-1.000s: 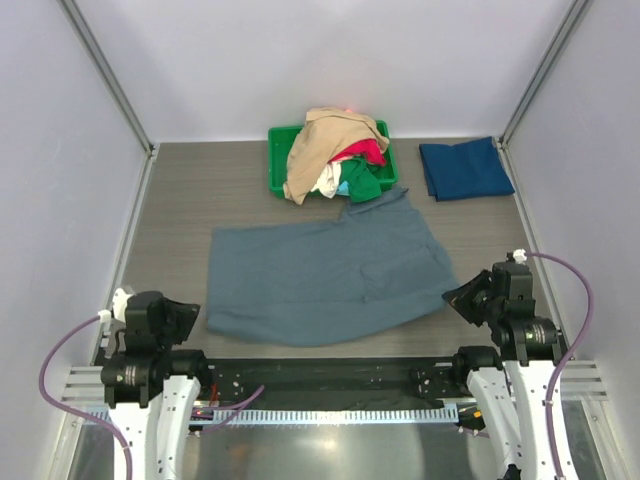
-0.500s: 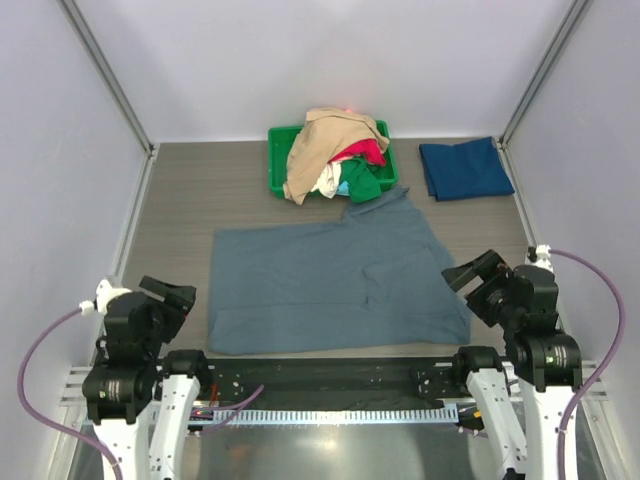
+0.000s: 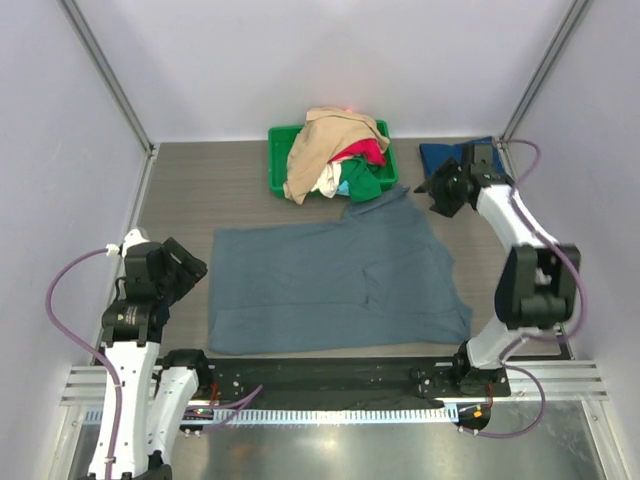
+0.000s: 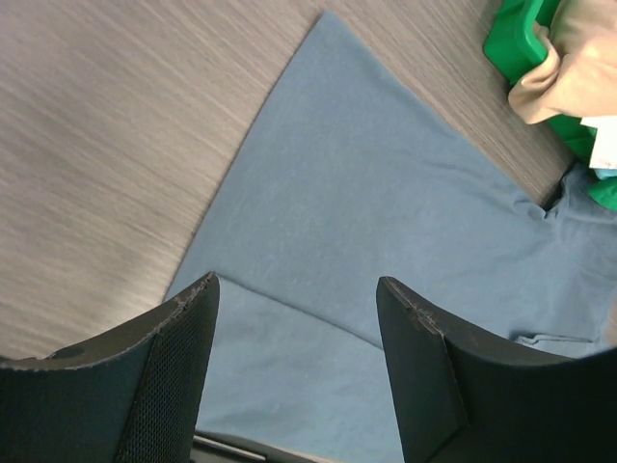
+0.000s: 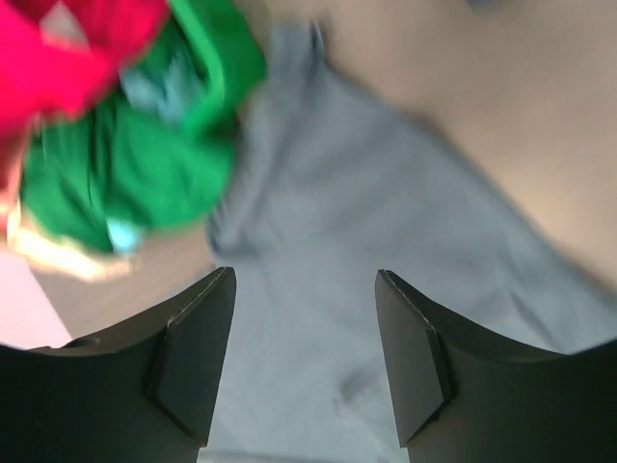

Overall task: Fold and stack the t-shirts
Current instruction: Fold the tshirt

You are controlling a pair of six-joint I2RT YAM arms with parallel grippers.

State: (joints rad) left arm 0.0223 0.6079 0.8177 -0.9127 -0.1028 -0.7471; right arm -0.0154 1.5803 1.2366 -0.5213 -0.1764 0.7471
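Note:
The far corner (image 3: pixel 218 233) (image 4: pixel 328 17) of the grey-blue t-shirt, at that t-shirt's end away from the folded navy-teal shirt, will be gripped by my left gripper as it closes there.
A large slate grey-blue t-shirt (image 3: pixel 335 280) lies spread flat mid-table, its collar toward the bin. My left gripper (image 3: pixel 190 268) is open and empty, hovering just left of the shirt's left edge; in the left wrist view (image 4: pixel 299 289) the shirt (image 4: pixel 405 222) lies under it. My right gripper (image 3: pixel 435 190) is open and empty above the shirt's far right corner; its blurred wrist view (image 5: pixel 304 280) shows the shirt (image 5: pixel 386 212) below. A folded dark navy-teal shirt (image 3: pixel 436 155) at the back right is mostly hidden by the right arm.
A green plastic bin (image 3: pixel 280 165) stands at the back centre, heaped with a tan shirt (image 3: pixel 325 140), a red one (image 3: pixel 365 152), a green one (image 3: pixel 365 183) and a white one (image 3: pixel 327 183). Enclosure walls stand on both sides and at the back.
The right arm swung from the near right edge to the back, above the shirt's far right corner. The left arm rose and reached toward the shirt's left edge. The shirt's near right corner now lies flatter.

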